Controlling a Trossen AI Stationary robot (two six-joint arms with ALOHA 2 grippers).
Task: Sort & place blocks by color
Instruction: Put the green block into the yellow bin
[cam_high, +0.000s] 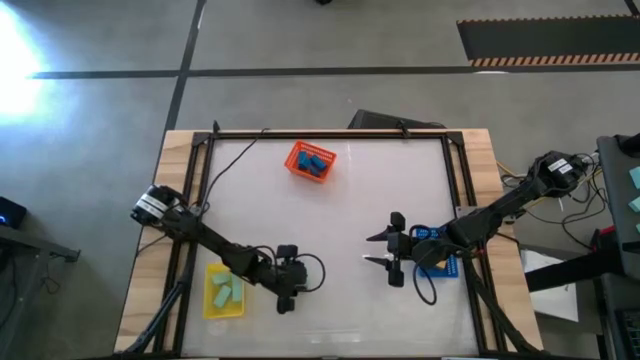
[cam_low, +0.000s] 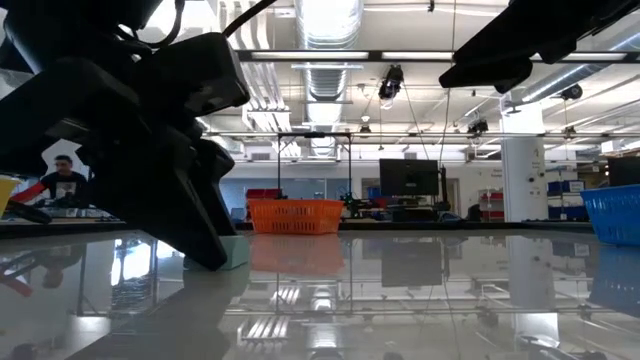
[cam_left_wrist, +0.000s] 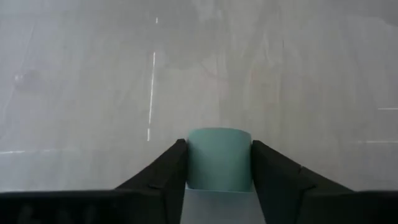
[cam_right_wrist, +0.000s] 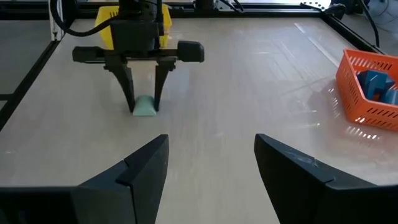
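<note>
My left gripper is going to let go of the mint green block on the mint green blocks inside the yellow tray (cam_high: 224, 288).
A mint green block (cam_left_wrist: 219, 158) stands on the white table near its front edge, left of the middle. My left gripper (cam_high: 295, 280) is down at it, one finger on each side, as the right wrist view shows (cam_right_wrist: 145, 102). In the high view the gripper hides the block. My right gripper (cam_high: 392, 250) hangs open above the table toward the right, with nothing between its fingers (cam_right_wrist: 211, 168). More mint green blocks (cam_high: 226, 290) lie in the yellow tray (cam_high: 212, 305), and blue blocks (cam_high: 314, 162) lie in the orange tray (cam_high: 296, 160). My left gripper has the mint green block pinched between its two fingers, by two opposite sides (cam_left_wrist: 189, 163). The fingers (cam_right_wrist: 129, 93) slant down onto it from the table's left. The block stands with its underside on the table (cam_low: 237, 262).
A blue tray (cam_high: 440, 262) sits below my right arm near the table's right edge. The orange tray stands at the far middle, the yellow tray at the front left corner. A dark frame (cam_high: 330, 135) runs round the table. Open table lies between the two grippers.
</note>
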